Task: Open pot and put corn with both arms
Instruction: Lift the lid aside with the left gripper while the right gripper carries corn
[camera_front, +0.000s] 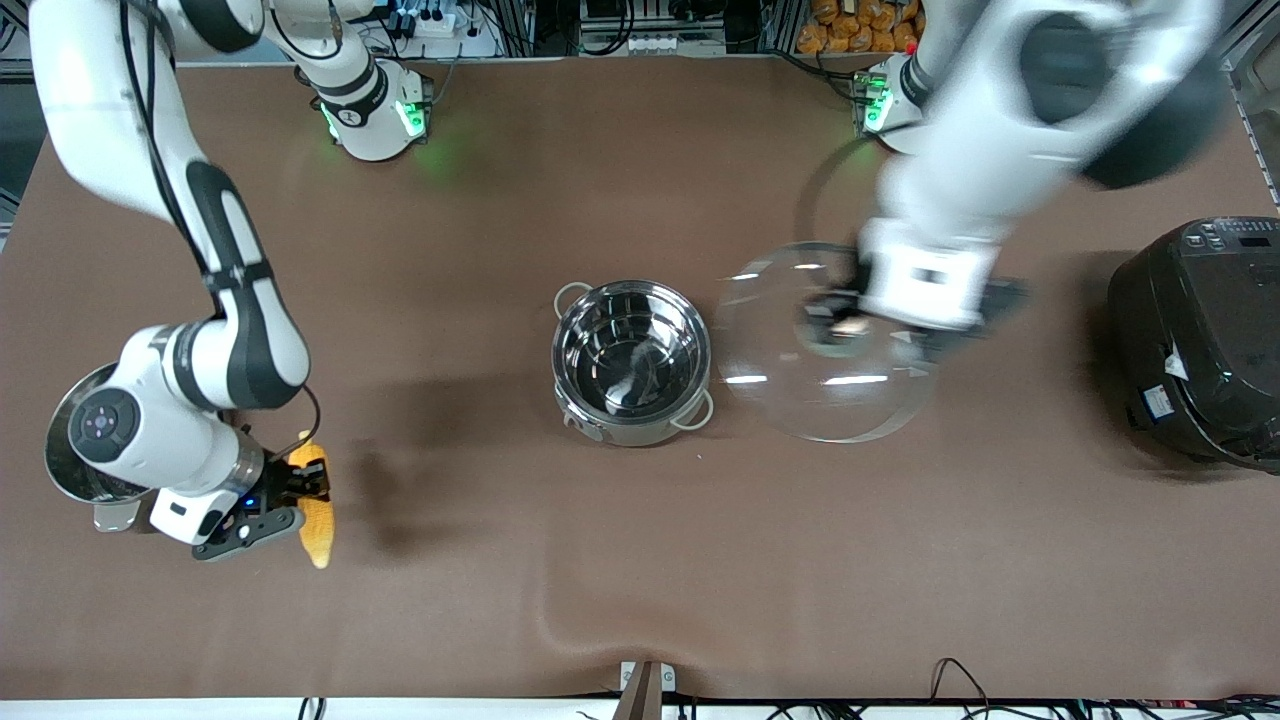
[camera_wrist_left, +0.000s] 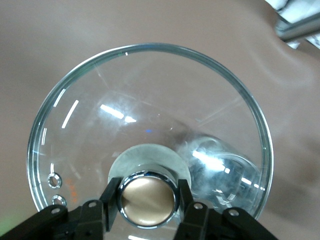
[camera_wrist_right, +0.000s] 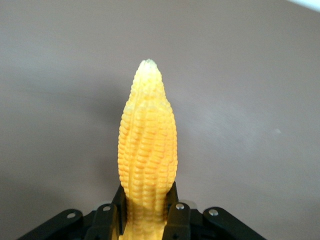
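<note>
The clear glass lid will come to rest on the brown cloth (camera_front: 937, 390) between the steel pot and the black cooker, where my left gripper needs to let go of it.
The shiny steel pot (camera_front: 631, 361) stands open at the table's middle, its inside bare. My left gripper (camera_front: 840, 328) is shut on the tan knob (camera_wrist_left: 147, 198) of the clear glass lid (camera_front: 820, 345) and holds it in the air beside the pot, toward the left arm's end. In the left wrist view the fingers (camera_wrist_left: 111, 204) clamp the knob and the lid (camera_wrist_left: 150, 130) spreads out below it. My right gripper (camera_front: 300, 497) is shut on the yellow corn (camera_front: 318, 515) near the right arm's end of the table. In the right wrist view the corn (camera_wrist_right: 148, 145) points away from the gripper (camera_wrist_right: 146, 212).
A steel steamer pot (camera_front: 75, 470) sits under the right arm, partly hidden. A big black cooker (camera_front: 1205, 340) stands at the left arm's end. The brown cloth has a fold near the front edge (camera_front: 570, 620).
</note>
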